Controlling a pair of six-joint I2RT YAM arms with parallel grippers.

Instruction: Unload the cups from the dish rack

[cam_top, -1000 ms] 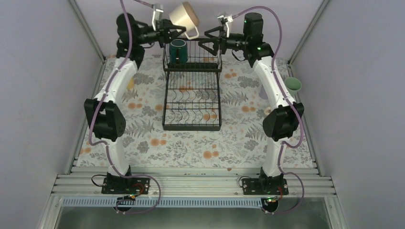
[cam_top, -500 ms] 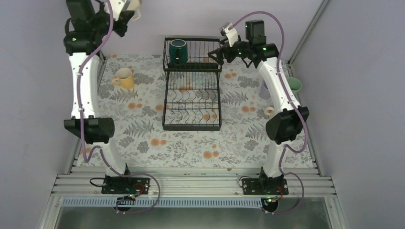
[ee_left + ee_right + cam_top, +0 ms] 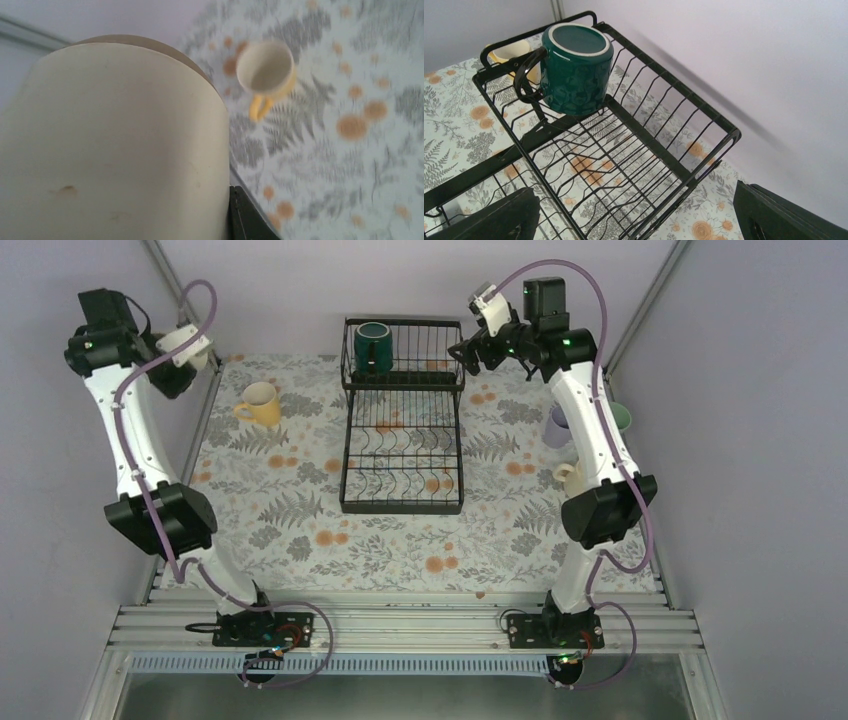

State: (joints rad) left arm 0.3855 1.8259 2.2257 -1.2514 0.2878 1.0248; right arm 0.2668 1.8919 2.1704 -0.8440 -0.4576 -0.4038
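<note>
My left gripper will put the tan-beige cup down on the mat (image 3: 224, 470) (image 3: 312, 180) in front of the yellow mug, close to the side of the mat.
The black wire dish rack (image 3: 402, 455) stands at the middle back of the table. A dark green mug (image 3: 372, 343) sits upside down in its raised basket, also in the right wrist view (image 3: 576, 67). My left gripper (image 3: 183, 352) is at the far left back corner, shut on the tan-beige cup (image 3: 115, 145), which fills the left wrist view; one finger (image 3: 245, 220) shows beside it. My right gripper (image 3: 466, 348) is open and empty, just right of the raised basket (image 3: 664, 150). A yellow mug (image 3: 258, 403) stands on the table left of the rack, below the held cup (image 3: 265, 70).
A lavender cup (image 3: 556, 427), a mint green cup (image 3: 619, 418) and a cream cup (image 3: 567, 477) stand along the right edge, partly behind my right arm. The floral mat (image 3: 400, 540) covers the table. Walls close in at left, right and back.
My left arm has swung the tan-beige cup from above the rack's basket out to the far left back corner. My right gripper has shifted slightly down and right beside the basket.
</note>
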